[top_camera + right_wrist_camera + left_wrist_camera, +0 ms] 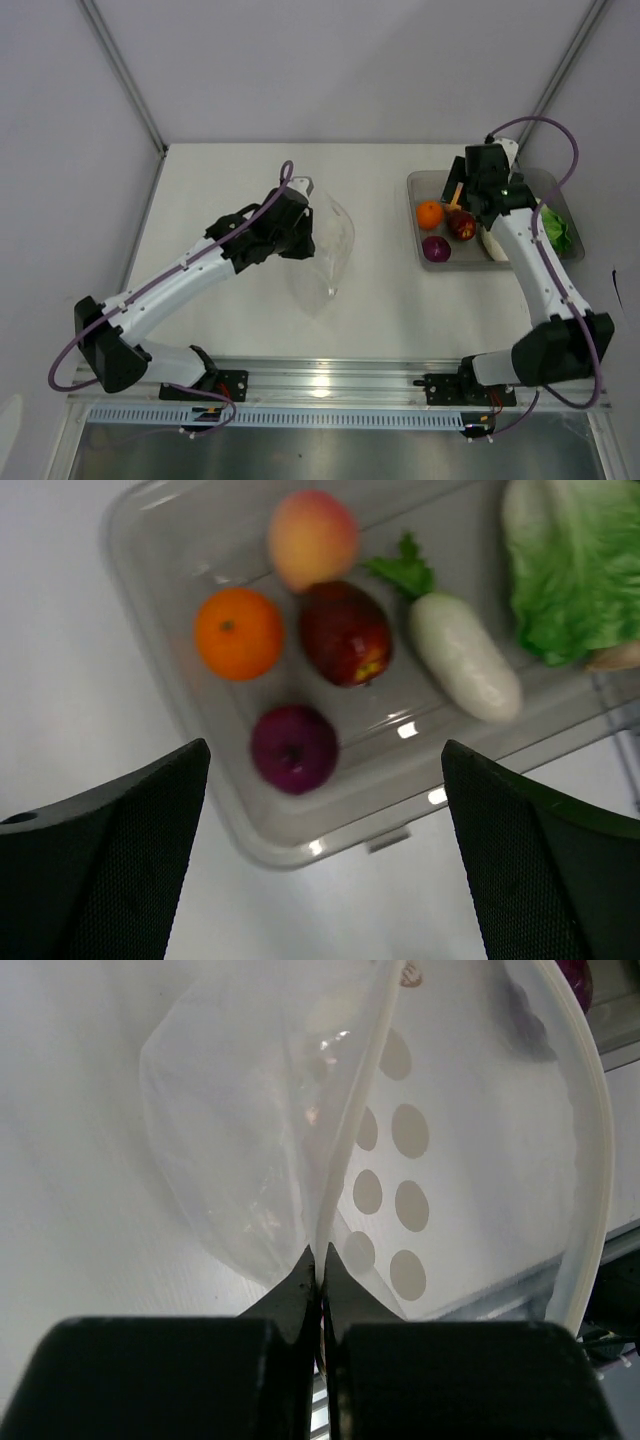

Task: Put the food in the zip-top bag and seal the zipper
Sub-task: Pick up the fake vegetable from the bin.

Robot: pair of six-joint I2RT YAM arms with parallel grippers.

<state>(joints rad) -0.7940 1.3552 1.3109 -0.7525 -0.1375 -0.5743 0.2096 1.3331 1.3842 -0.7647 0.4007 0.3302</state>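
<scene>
The robot's right gripper will next go to the cabbage's middle (pixel 547 219) (pixel 547 567), where its white stalk meets the green leaves, and close there.
The zip-top bag (pixel 330 250) stands open-mouthed at mid-table. My left gripper (pixel 306 238) is shut on its edge; in the left wrist view the fingertips (pixel 320 1255) pinch the white zipper (pixel 350 1130) strip of the bag (pixel 240 1130). My right gripper (pixel 464 203) hangs open over the tray (pixel 415 185), with nothing between its fingers (pixel 325 750). In the tray lie the food pieces: an orange (pixel 238 633), a peach (pixel 312 538), a dark red fruit (pixel 345 632), a purple fruit (pixel 293 747), a white radish (pixel 465 655), a cabbage (pixel 570 570) and a beige piece (pixel 615 658).
The rigid clear tray (pixel 330 832) sits at the table's right, its near rim just below my right fingers. Grey walls close in the table's back and sides. The arms' bases and a metal rail (pixel 330 385) run along the near edge.
</scene>
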